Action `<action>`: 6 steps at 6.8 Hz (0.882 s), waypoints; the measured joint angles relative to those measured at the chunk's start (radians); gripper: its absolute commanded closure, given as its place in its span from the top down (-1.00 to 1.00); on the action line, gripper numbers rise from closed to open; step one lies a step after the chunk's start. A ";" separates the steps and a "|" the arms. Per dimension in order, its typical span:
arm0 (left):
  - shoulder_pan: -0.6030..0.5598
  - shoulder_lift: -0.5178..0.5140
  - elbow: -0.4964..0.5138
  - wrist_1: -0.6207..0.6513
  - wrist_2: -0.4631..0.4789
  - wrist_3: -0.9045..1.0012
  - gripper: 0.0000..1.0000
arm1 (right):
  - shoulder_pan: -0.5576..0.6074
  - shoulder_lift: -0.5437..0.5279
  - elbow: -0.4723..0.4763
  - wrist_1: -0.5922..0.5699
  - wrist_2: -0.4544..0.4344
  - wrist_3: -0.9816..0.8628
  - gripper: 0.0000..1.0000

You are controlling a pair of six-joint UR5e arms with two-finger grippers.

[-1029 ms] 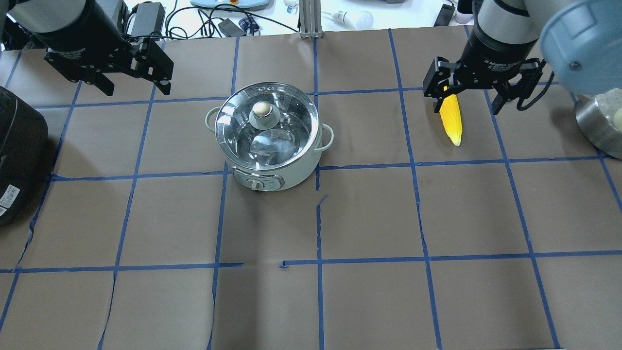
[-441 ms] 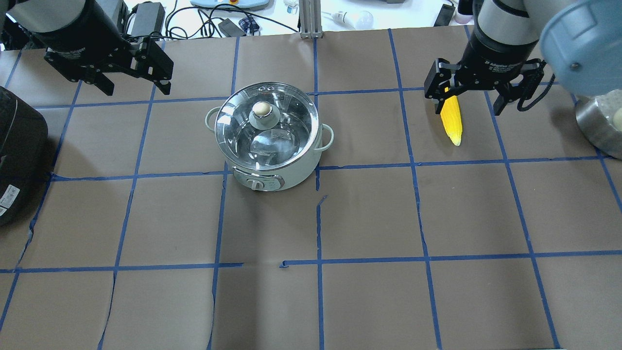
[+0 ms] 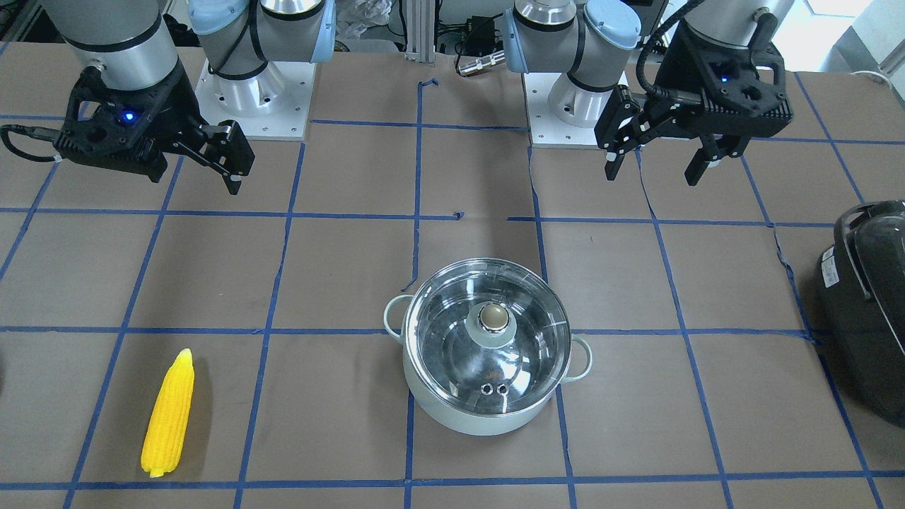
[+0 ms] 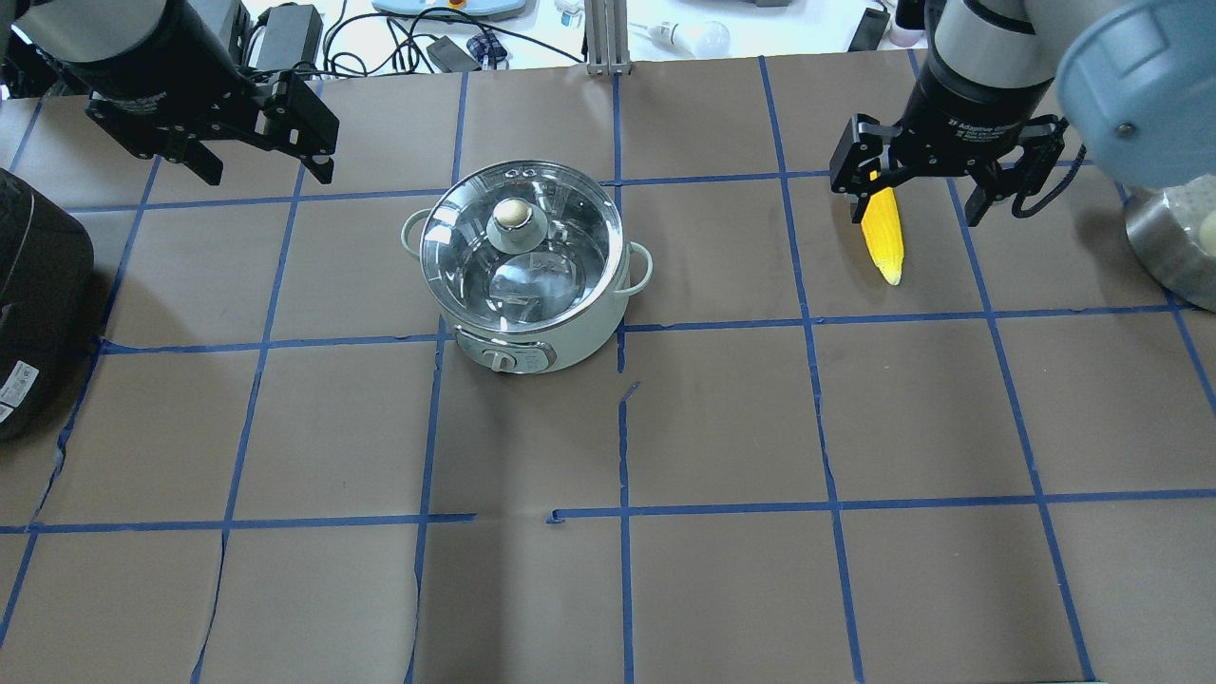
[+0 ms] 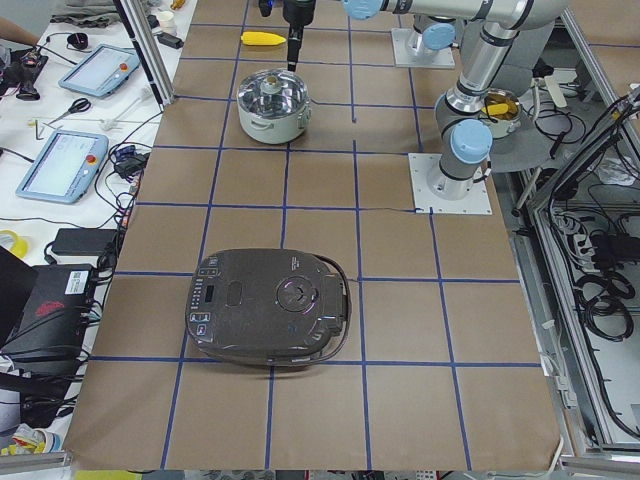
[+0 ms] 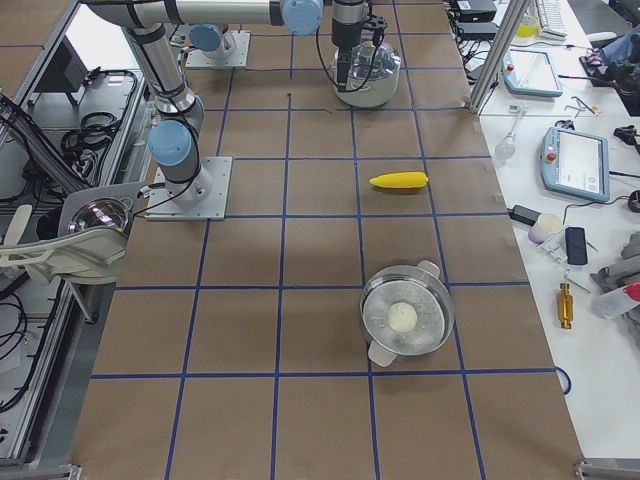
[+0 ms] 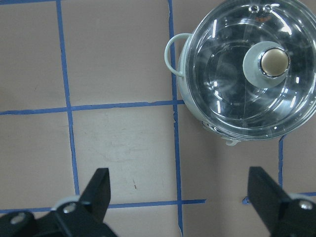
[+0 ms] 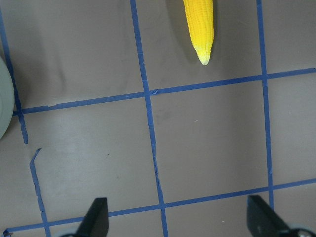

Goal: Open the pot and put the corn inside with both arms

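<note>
The mint-green pot has to be opened, so next my left gripper goes to the knob (image 3: pixel 493 318) (image 7: pixel 274 63) of the pot's glass lid and closes there.
The mint-green pot (image 4: pixel 532 328) stands mid-table with its glass lid (image 4: pixel 560 252) on and the knob (image 4: pixel 512 214) upright; it also shows in the front view (image 3: pixel 488 413) and the left wrist view (image 7: pixel 197 94). The yellow corn (image 4: pixel 883 233) lies flat on the table to the pot's right, also in the front view (image 3: pixel 170 413) and the right wrist view (image 8: pixel 200 27). My left gripper (image 4: pixel 266 174) is open and empty, high up, to the pot's far left. My right gripper (image 4: pixel 917 204) is open and empty, high above the table, on the side of the corn's narrow tip.
A black appliance (image 4: pixel 33 304) with a handle sits at the table's left edge. A steel pot (image 4: pixel 1173 242) stands at the right edge. Blue tape lines grid the brown table cover. Cables and devices lie beyond the far edge.
Both grippers have stayed in place, still open. The pot, lid and corn have not moved.
</note>
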 measured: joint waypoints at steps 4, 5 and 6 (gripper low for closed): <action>0.000 0.000 -0.001 0.001 -0.001 0.000 1.00 | -0.001 0.002 0.000 -0.001 0.000 -0.002 1.00; 0.000 -0.002 -0.001 0.000 0.000 0.000 1.00 | -0.004 0.004 0.000 -0.006 0.000 -0.003 1.00; 0.000 -0.005 0.003 0.000 0.001 -0.004 1.00 | -0.008 0.009 -0.003 -0.018 0.003 -0.003 1.00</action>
